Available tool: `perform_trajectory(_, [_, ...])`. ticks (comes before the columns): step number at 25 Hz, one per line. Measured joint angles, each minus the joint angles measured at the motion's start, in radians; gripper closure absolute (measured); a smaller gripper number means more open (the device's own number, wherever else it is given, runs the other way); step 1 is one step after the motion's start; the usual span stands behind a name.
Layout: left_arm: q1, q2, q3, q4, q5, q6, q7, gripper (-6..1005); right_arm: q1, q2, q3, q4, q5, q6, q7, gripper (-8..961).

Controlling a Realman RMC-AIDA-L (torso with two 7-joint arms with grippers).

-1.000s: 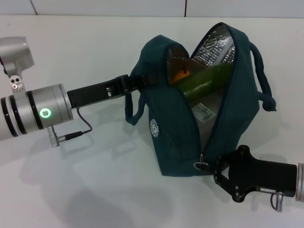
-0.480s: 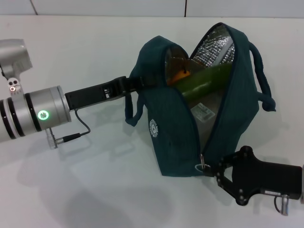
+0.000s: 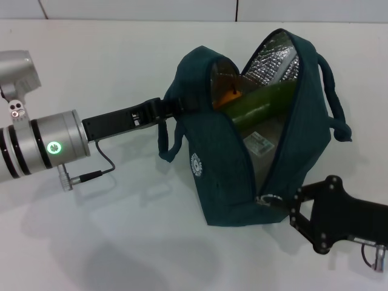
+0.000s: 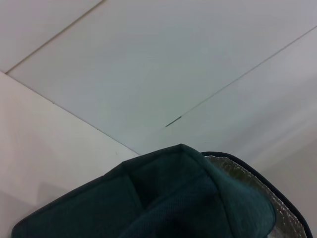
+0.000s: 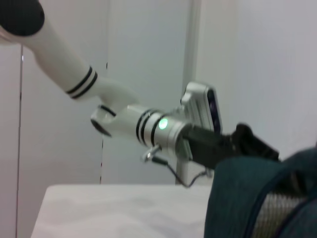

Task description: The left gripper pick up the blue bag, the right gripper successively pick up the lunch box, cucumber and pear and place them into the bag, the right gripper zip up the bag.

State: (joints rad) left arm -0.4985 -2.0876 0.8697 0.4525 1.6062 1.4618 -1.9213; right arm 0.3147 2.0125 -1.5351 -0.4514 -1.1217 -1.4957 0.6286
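Observation:
The blue bag's edges gape wide above the zip pull, so the robot's left gripper will release the bag's upper rim and take the bag's side lower, beside the zip (image 3: 221,154).
The blue bag (image 3: 218,157) stands open on the white table, its silver lining (image 3: 276,60) showing. Inside lie the green cucumber (image 3: 260,102), an orange bit of the pear (image 3: 230,95) behind it, and the lunch box (image 3: 262,144) with its label beneath. My left gripper (image 3: 180,105) is shut on the bag's left rim by a handle. At the bag's near end, my right gripper (image 3: 293,203) is shut on the ring zip pull (image 3: 270,199), which is drawn out sideways. The bag's fabric (image 4: 188,198) fills the bottom of the left wrist view. The right wrist view shows the bag (image 5: 247,198) and the left arm (image 5: 148,124).
The second handle (image 3: 336,115) hangs off the bag's right side. A cable (image 3: 100,163) loops below the left wrist. A white table (image 3: 91,242) surrounds the bag, with a wall behind it.
My right gripper has moved right and up. The zip ring, hanging before, now lies stretched toward its fingers. The left gripper and bag have hardly moved.

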Motion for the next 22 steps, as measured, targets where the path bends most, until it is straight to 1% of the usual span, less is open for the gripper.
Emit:
perform_trajectory(3, [0.0,0.0,0.0,0.0,0.0,0.0,0.0,928,0.009,0.001,-0.001,-0.005,0.023,-0.018,-0.022,946])
perform_trajectory(14, [0.0,-0.001,-0.001,0.0,-0.002,-0.006,0.028,847,0.062,0.007,-0.01,-0.054,0.114,-0.024,-0.044,946])
perform_trajectory(16, [0.0,-0.001,-0.002,0.0,-0.003,-0.01,0.03,643,0.074,0.008,-0.01,-0.055,0.131,-0.026,-0.044,946])
perform_trajectory(22, [0.0,0.001,-0.004,-0.001,-0.02,-0.012,0.055,557,0.09,0.009,-0.012,-0.066,0.197,-0.021,-0.063,946])
